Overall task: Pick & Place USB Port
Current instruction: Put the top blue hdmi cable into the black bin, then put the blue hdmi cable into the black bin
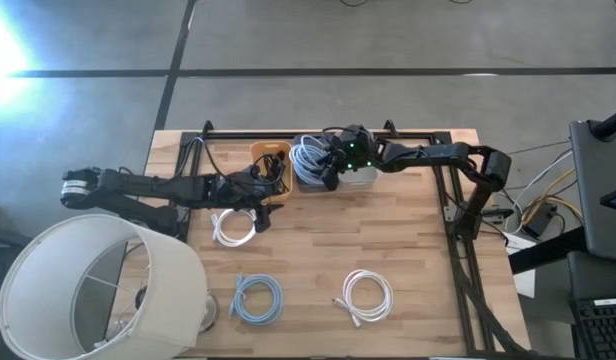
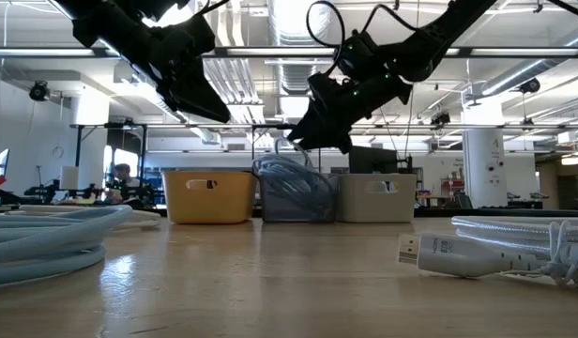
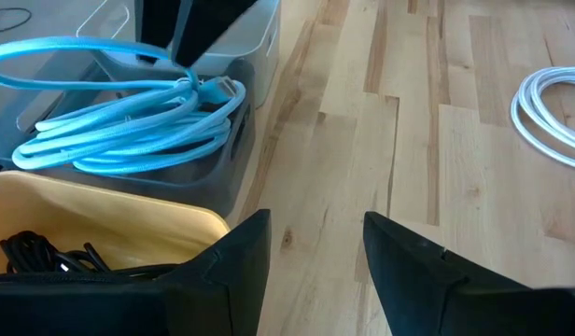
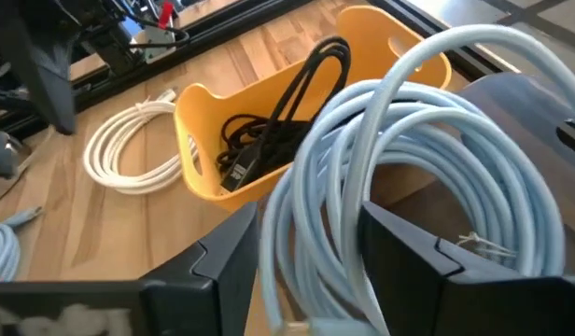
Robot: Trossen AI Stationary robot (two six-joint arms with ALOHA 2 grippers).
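The far side of the blue coil (image 1: 256,279) lying on the table toward the table's near edge is the next place my left gripper will go to and close.
Three bins stand in a row at the table's far side. The yellow bin (image 1: 271,165) (image 4: 208,112) holds a black cable (image 4: 269,131). The middle grey bin (image 3: 241,140) holds a light blue cable coil (image 1: 310,155) (image 2: 291,188) that rises above the bin's rim. My right gripper (image 1: 331,172) (image 4: 306,261) hangs over that bin, open, its fingers on either side of several coil strands (image 4: 311,187). My left gripper (image 1: 264,208) (image 3: 315,252) is open above bare wood, just near of the yellow bin (image 3: 101,210). My right gripper comes down slantwise from the table's right over the blue coil, and several strands (image 4: 297,233) run through the gap between its fingers. Whether the fingers touch them, I cannot tell. The coil's lower part lies in the grey bin.
A white coil (image 1: 233,228) lies just near of my left gripper. A blue coil (image 1: 256,298) and another white coil (image 1: 368,295), with its plug (image 2: 439,253), lie toward the near edge. A grey bin (image 1: 362,178) stands rightmost. A lampshade (image 1: 88,290) covers the near left corner.
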